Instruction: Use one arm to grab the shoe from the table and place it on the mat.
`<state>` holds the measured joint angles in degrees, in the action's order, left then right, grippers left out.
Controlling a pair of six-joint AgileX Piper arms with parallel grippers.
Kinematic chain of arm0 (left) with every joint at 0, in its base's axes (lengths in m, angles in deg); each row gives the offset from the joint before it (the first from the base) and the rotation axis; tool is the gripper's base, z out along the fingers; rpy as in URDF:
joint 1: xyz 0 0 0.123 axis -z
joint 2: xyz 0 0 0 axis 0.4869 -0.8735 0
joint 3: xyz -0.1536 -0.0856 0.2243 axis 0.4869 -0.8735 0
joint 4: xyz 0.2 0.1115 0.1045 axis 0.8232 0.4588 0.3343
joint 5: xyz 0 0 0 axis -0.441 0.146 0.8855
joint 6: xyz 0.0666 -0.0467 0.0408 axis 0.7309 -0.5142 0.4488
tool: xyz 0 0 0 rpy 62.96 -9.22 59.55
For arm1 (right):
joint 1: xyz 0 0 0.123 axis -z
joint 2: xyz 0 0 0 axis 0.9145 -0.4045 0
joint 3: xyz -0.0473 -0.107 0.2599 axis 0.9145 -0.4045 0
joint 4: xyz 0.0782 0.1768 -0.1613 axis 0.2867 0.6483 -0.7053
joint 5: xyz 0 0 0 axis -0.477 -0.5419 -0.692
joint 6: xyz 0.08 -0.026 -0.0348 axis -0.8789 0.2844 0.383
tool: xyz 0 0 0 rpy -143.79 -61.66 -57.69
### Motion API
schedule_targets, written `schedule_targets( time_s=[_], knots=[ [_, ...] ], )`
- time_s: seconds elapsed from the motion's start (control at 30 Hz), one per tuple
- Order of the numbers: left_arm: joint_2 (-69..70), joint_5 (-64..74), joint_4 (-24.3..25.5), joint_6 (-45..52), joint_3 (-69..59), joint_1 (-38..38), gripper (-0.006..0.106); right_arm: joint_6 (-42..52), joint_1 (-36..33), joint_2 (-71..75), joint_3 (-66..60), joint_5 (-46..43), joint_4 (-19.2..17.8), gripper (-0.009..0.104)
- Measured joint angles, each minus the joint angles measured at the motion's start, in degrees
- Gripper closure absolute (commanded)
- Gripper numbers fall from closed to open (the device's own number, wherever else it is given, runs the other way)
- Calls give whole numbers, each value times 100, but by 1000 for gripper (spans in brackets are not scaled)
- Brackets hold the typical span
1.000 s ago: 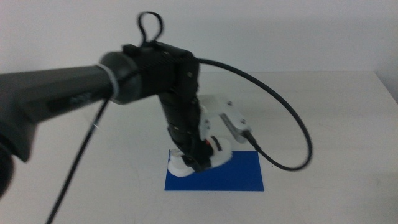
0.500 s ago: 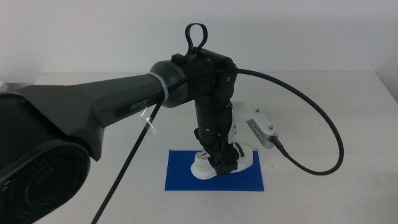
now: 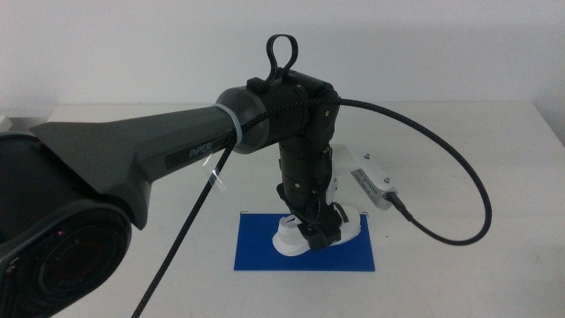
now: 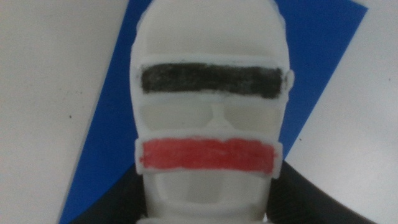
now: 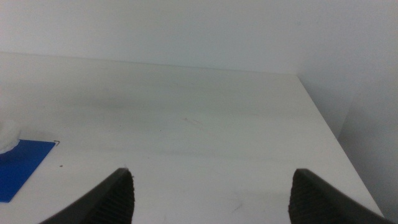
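Observation:
The white shoe will go down lengthwise in the middle of the blue mat point(image 3: 305, 238) point(image 4: 177, 196), set there by my left gripper.
The left arm point(image 3: 177, 150) reaches in from the left and bends down over the blue mat point(image 3: 256, 254). Its gripper point(image 3: 314, 231) is shut on the white shoe point(image 3: 290, 238), which rests on or just above the mat's middle. In the left wrist view the shoe point(image 4: 211, 118) fills the frame with its black and red straps, over the mat point(image 4: 317, 56). The dark jaws hug both its sides, around the gripper's middle point(image 4: 208, 208). The right gripper point(image 5: 217, 199) is open and empty, well above the table point(image 5: 186, 124), out of the middle view.
The white table point(image 3: 477, 132) spreads around the mat. A black cable point(image 3: 463, 181) loops from the left wrist to the right of the mat. The right wrist view shows the mat's corner point(image 5: 18, 165) and the table's far and right edges.
The left arm swung to the right, carrying the shoe from the mat's left end to its middle. In the last half second it has barely moved.

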<state>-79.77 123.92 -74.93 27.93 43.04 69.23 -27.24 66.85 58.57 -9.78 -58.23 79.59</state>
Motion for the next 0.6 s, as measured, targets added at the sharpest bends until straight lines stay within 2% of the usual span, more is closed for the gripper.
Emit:
schedule_targets(
  time_s=[0.17,0.27,0.6],
  knots=[
    [0,6,0,-729,0,0,102,0,0,0,0,0,0,31],
    [0,6,0,-1524,0,0,102,0,0,0,0,0,0,31],
    [0,6,0,-5635,0,0,102,0,0,0,0,0,0,31]
  ],
)
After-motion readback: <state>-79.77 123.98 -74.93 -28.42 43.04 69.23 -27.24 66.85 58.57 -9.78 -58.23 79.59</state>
